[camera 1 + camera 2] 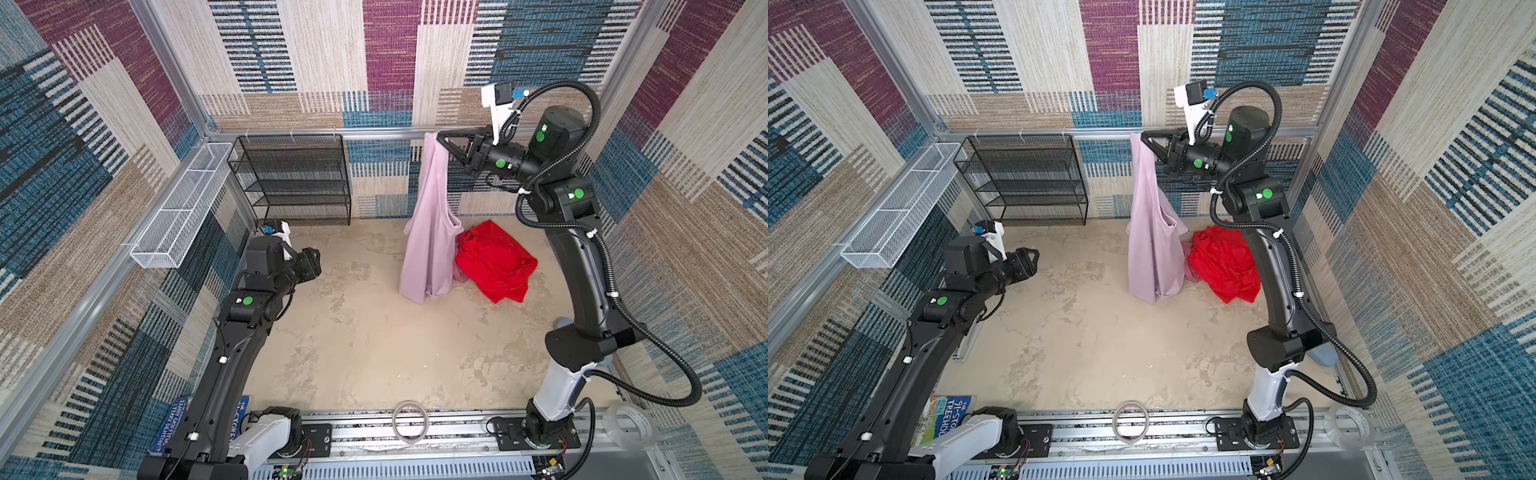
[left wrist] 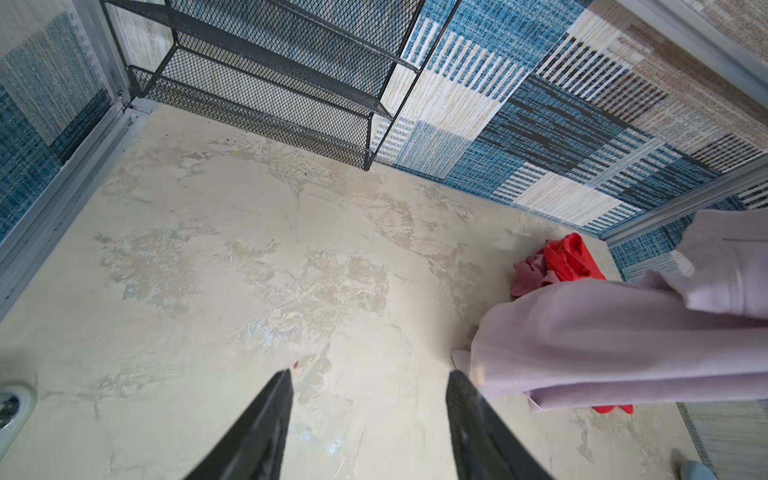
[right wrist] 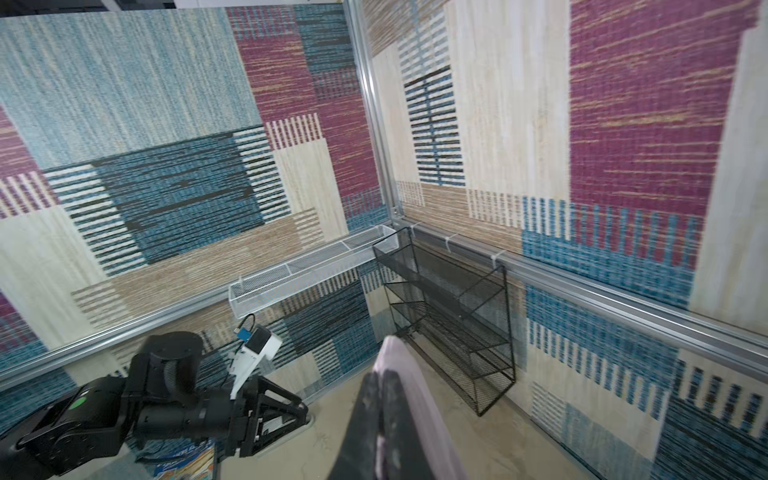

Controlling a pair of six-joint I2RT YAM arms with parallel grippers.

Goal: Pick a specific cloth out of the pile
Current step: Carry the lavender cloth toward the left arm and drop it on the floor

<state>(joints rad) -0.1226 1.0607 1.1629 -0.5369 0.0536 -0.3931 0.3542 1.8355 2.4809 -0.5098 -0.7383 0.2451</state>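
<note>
Next, my right gripper puts the pale lilac cloth down on the bare table [image 1: 354, 313] between the open left gripper and the red cloth.
My right gripper [image 1: 437, 135] [image 1: 1142, 135] [image 3: 380, 376] is raised high near the back wall, shut on the top edge of the pale lilac cloth [image 1: 428, 249] [image 1: 1150, 249] [image 3: 409, 382]. The cloth [image 2: 602, 340] hangs straight down beside the pile; its lower hem is at table level, and I cannot tell if it touches. The pile is a bright red cloth [image 1: 494, 259] [image 1: 1221, 262] [image 2: 569, 257] with a dusty maroon-pink cloth [image 1: 458, 272] [image 1: 1190, 272] [image 2: 530, 274] at its left edge. My left gripper [image 1: 311, 264] [image 1: 1030, 259] [image 2: 370, 378] [image 3: 303, 409] hovers open and empty, left of the cloth.
A black mesh rack [image 1: 291, 178] [image 2: 270, 83] [image 3: 453, 324] stands at the back left. A white wire basket [image 1: 183, 208] [image 3: 307, 270] hangs on the left wall. A tape roll [image 1: 410, 422] lies on the front rail, and a book [image 1: 951, 415] lies under the left arm.
</note>
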